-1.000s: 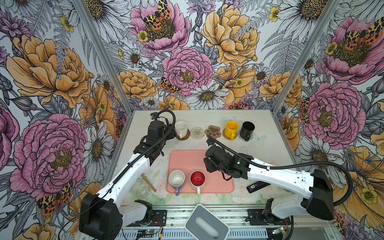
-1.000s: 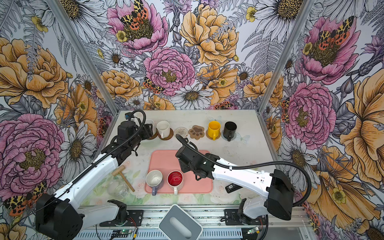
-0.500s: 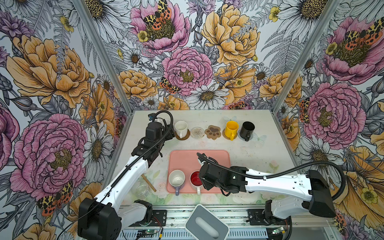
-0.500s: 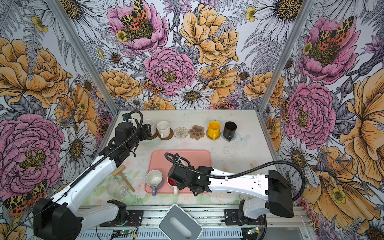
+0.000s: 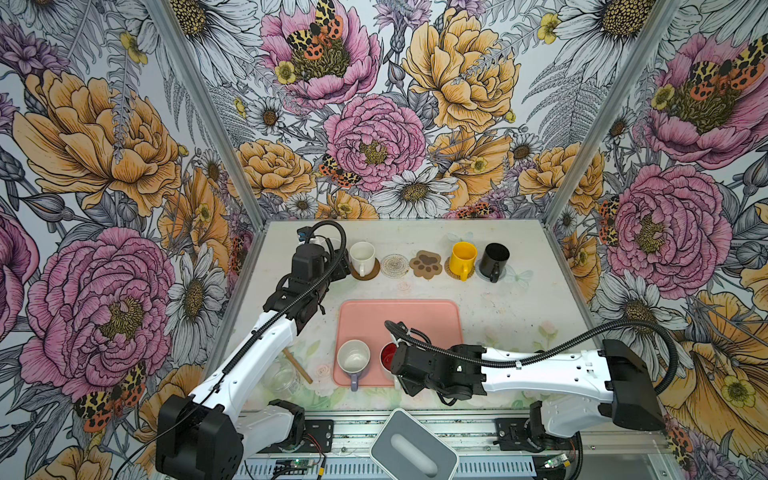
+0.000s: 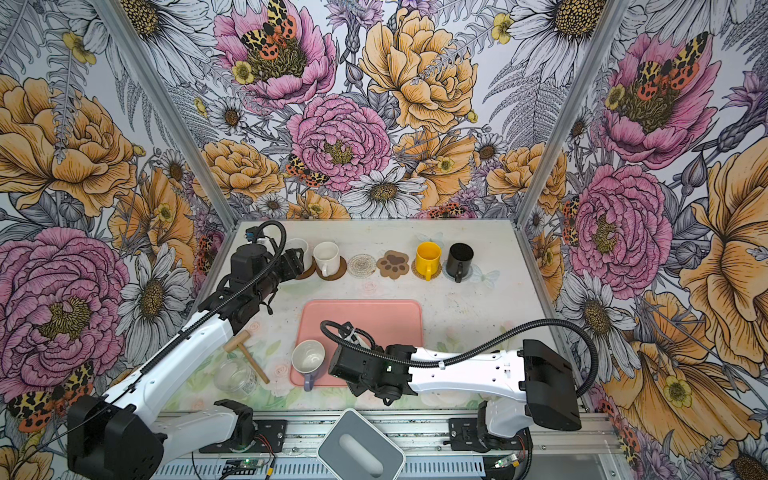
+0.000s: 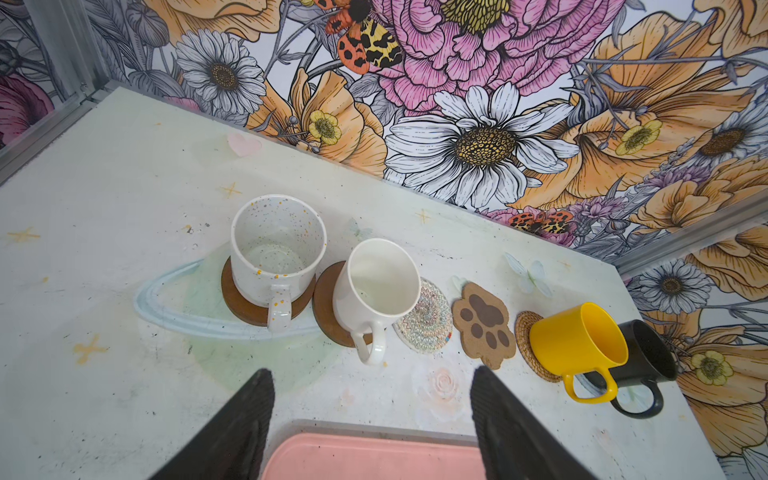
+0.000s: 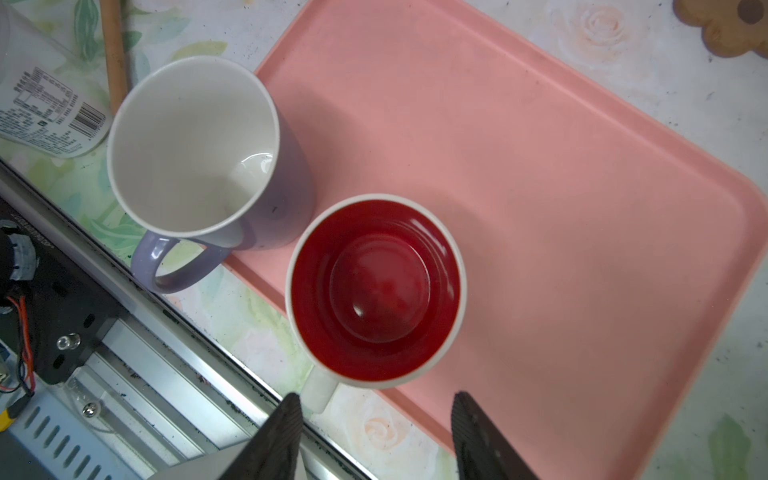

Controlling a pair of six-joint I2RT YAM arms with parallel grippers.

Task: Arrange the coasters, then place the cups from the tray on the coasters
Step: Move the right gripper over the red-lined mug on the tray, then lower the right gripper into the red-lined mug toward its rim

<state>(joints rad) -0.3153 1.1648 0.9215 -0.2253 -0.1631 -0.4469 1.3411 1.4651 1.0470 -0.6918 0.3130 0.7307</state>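
The red-inside cup's handle point(image 5: 396, 381) point(image 8: 321, 389) sticks out over the front edge of the pink tray. My right gripper should close on it next.
Along the back stand a speckled white cup point(image 7: 276, 249) and a plain white cup point(image 7: 380, 278), each on a brown disc. To their right lie a bare whitish woven coaster point(image 7: 430, 328) and a bare paw-print coaster point(image 7: 482, 324). Further right are the yellow cup point(image 7: 577, 336) on a rattan coaster point(image 7: 525, 336) and the black cup point(image 7: 648, 357). My left gripper point(image 7: 372, 372) hangs open and empty just in front of the white cups. On the pink tray point(image 5: 399, 320), at its front edge, stand the lavender cup point(image 8: 195, 145) and the red-inside cup point(image 8: 376, 291). My right gripper point(image 8: 377, 398) is open above the red-inside cup's handle side.
A clear glass jar point(image 5: 282, 376) and a wooden mallet point(image 5: 297, 365) lie left of the tray, under the left arm. A grey rounded box point(image 5: 413, 446) sits on the front rail. The metal rail runs close in front of the right gripper.
The right arm has swung from the tray's middle toward the front edge, over the red-inside cup. The left gripper has drawn back a little from the white cups.
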